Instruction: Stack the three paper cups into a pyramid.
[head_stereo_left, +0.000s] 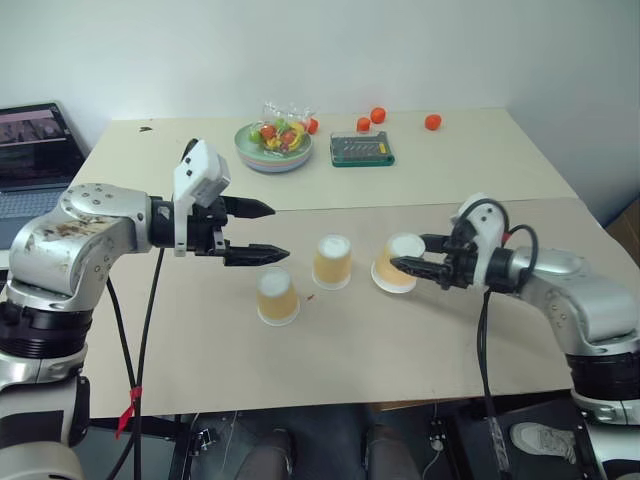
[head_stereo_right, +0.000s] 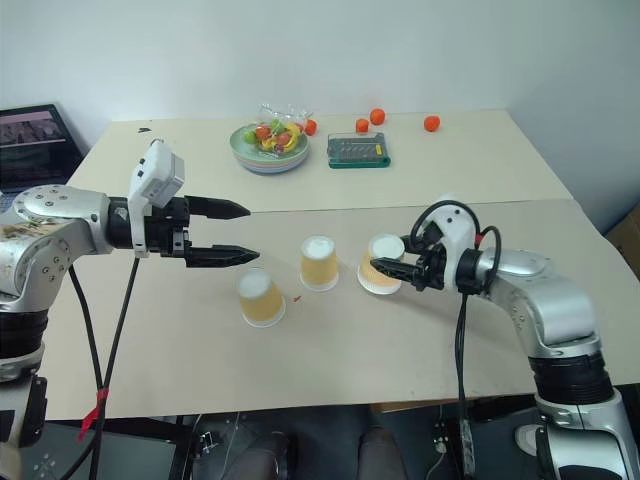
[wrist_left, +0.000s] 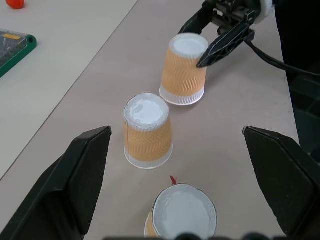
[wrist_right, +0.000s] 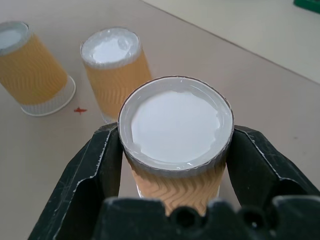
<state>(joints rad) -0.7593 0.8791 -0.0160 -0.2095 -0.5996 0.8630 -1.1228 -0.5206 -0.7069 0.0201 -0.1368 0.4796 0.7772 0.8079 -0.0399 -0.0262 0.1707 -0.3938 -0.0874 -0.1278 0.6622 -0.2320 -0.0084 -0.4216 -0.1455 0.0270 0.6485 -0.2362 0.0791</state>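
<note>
My left gripper will grip the free paper cup nearest the near table's front edge on the orange-yellow sides (head_stereo_left: 278, 300) (wrist_left: 150, 227).
Three paper cups stand upside down in a row on the near table, with orange-yellow sides and white bases up. The left cup (head_stereo_left: 277, 296) and the middle cup (head_stereo_left: 332, 261) stand free. My right gripper (head_stereo_left: 408, 252) is shut on the right cup (head_stereo_left: 397, 268), which leans slightly; in the right wrist view the black fingers (wrist_right: 100, 165) press both sides of that cup (wrist_right: 175, 125) just under its base. My left gripper (head_stereo_left: 278, 232) hovers open above the table, left of the row, pointing right, with nothing between its fingers (wrist_left: 75, 180).
On the far table sit a bowl of fruit (head_stereo_left: 273, 147), a green box (head_stereo_left: 362, 150) and loose small orange fruits (head_stereo_left: 432, 122). A laptop (head_stereo_left: 35, 150) stands at the far left. The near table's front edge runs below the cups.
</note>
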